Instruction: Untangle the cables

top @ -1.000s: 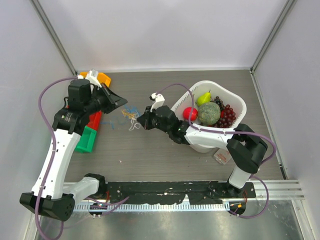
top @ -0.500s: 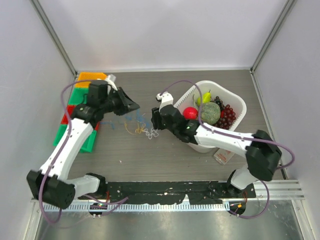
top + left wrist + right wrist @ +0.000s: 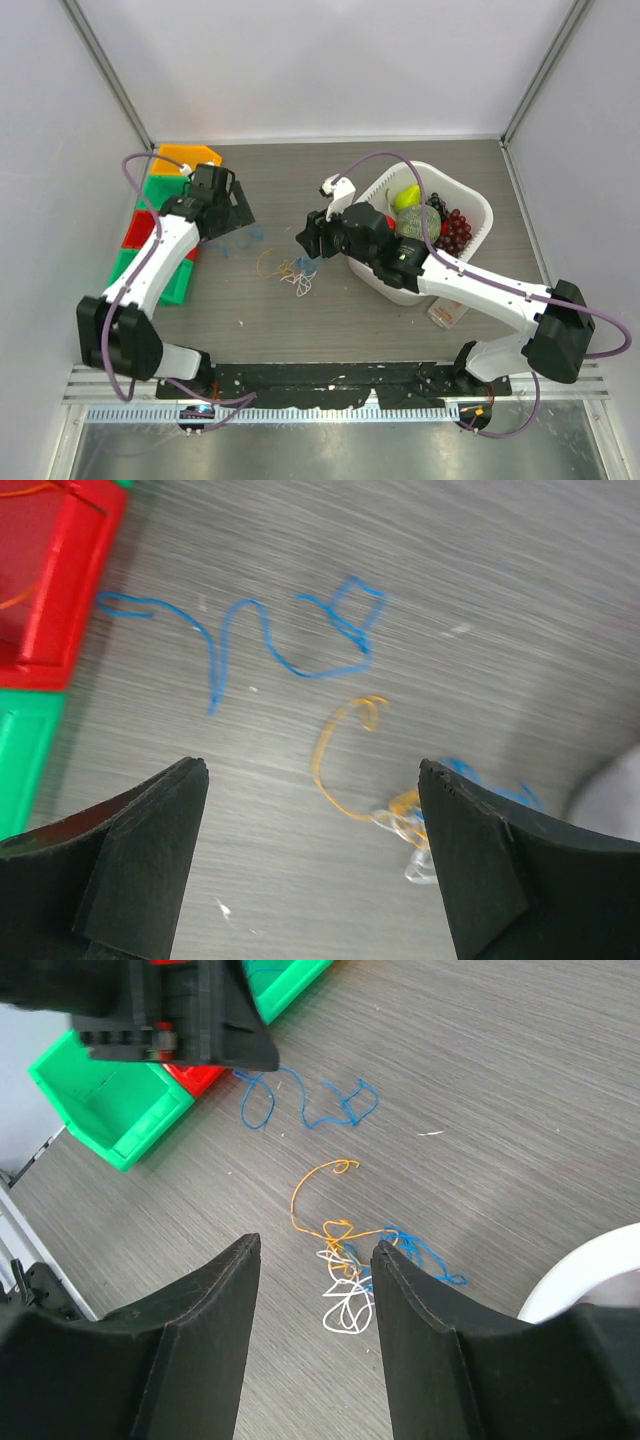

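My left gripper is going to close on the sharp bend (image 3: 225, 254) (image 3: 213, 708) of the lone blue strand, near the strand's end by the red bin.
The cables lie loose on the grey table. A blue strand (image 3: 290, 640) (image 3: 310, 1105) (image 3: 240, 240) snakes out alone, its end near the red bin. An orange strand (image 3: 300, 1195) (image 3: 325, 765) curls down into a small clump of white loops (image 3: 345, 1305) (image 3: 300, 282) and more blue wire (image 3: 420, 1255). My left gripper (image 3: 312, 770) (image 3: 243, 210) hovers open above the blue strand, holding nothing. My right gripper (image 3: 317, 1243) (image 3: 303, 240) hangs open above the clump, and nothing sits between its fingers.
Red (image 3: 138, 228), green (image 3: 160, 282) and orange (image 3: 190, 155) bins stand along the left edge. A white basket (image 3: 478, 205) of fruit sits at the right, under the right arm. A small pale packet (image 3: 445, 312) lies just in front of the basket.
Both grippers have opened and let go of the cables, which now lie on the table. The left gripper has drawn back to the left and the right gripper has pulled away from the clump.
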